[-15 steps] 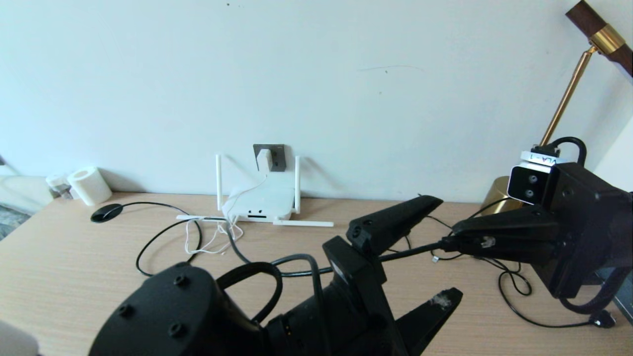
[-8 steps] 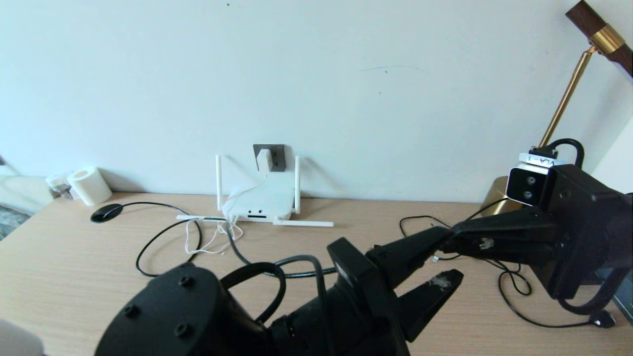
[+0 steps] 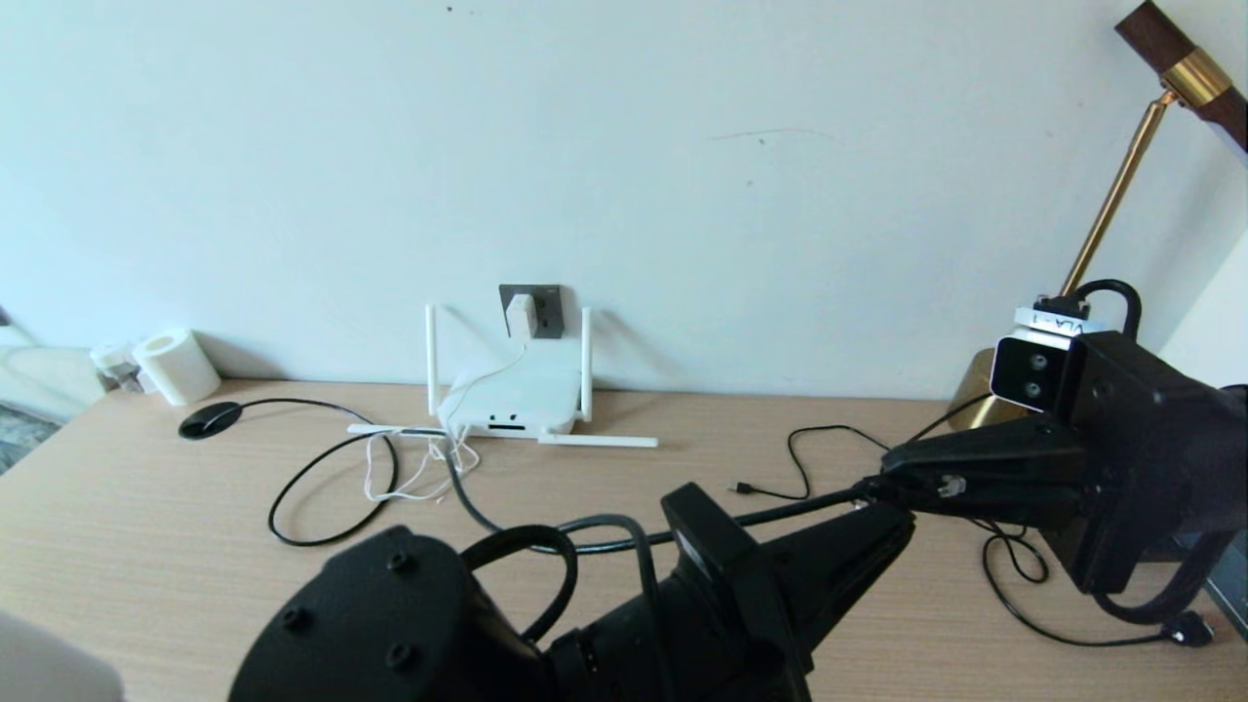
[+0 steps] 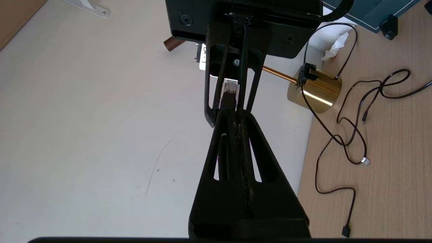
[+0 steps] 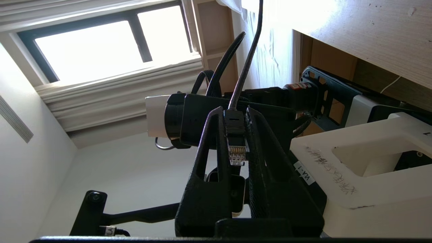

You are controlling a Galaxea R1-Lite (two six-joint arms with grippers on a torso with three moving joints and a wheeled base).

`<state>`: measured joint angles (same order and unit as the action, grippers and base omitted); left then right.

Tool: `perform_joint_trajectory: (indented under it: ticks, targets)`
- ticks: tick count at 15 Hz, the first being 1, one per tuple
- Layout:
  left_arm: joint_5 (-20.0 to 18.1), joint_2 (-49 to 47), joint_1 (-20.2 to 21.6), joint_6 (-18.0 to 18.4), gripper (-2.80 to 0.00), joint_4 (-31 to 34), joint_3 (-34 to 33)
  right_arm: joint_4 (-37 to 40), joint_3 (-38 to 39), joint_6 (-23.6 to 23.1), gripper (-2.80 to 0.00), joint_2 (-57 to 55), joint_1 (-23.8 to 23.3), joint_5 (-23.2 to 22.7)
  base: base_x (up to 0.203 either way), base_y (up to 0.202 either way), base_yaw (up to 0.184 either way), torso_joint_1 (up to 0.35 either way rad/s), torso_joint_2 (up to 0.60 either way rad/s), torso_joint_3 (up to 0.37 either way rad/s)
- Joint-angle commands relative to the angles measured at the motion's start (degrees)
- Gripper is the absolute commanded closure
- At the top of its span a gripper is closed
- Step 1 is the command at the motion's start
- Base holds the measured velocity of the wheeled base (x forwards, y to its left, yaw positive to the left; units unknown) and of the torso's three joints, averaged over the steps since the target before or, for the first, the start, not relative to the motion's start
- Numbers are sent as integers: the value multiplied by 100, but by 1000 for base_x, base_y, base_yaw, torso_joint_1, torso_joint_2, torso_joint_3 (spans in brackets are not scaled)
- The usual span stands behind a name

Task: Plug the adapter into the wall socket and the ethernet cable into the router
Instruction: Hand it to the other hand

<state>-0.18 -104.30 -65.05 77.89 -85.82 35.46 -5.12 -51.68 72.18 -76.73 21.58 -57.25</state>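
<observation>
I can see the ethernet cable running beside my left gripper's shut fingers, so next I open that gripper and close it around the boot (image 5: 234, 119) before my right gripper releases the plug.
The white adapter (image 3: 521, 314) sits in the dark grey wall socket (image 3: 548, 312), its thin white cord hanging to the table. Below stands the white router (image 3: 512, 398), two antennas upright and two lying flat. The black ethernet cable (image 3: 809, 503) runs from near the router to my right gripper (image 3: 873, 486), which is shut on its boot and clear plug (image 5: 237, 153). My left gripper (image 3: 902, 522) points at the right one, tip to tip. In the left wrist view the left gripper (image 4: 233, 113) is shut, and the cable passes (image 4: 229, 101) behind its fingers.
A brass lamp base (image 3: 975, 400) stands at the back right behind the right arm. Thin black cords (image 3: 1014, 575) loop on the table beneath it. A paper roll (image 3: 177, 366) and a black puck (image 3: 210, 419) sit at the far left.
My left gripper's fingers, wide open either side of the cable a second ago, have closed together just behind the plug without catching the cable. The right gripper has barely moved.
</observation>
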Motion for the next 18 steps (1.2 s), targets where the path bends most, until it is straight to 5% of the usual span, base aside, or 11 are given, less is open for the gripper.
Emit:
perform_joint_trajectory:
  ticks: [1,4,5,18]
  targets:
    - [-8,6,1,58,0,-49,12,-7,0,42,0,-18,4,-32,0,0,0,0,0,0]
    - [1,50,10,165,0,-49,4,-7,0,42,0,-18,4,-32,0,0,0,0,0,0]
    - [1,50,10,174,-280,-49,5,-7,0,42,0,-9,4,-32,0,0,0,0,0,0]
    - [-351,-11,309,226,-280,-154,13,-7,79,15,0,53,22,-41,0,0,0,0,0,0]
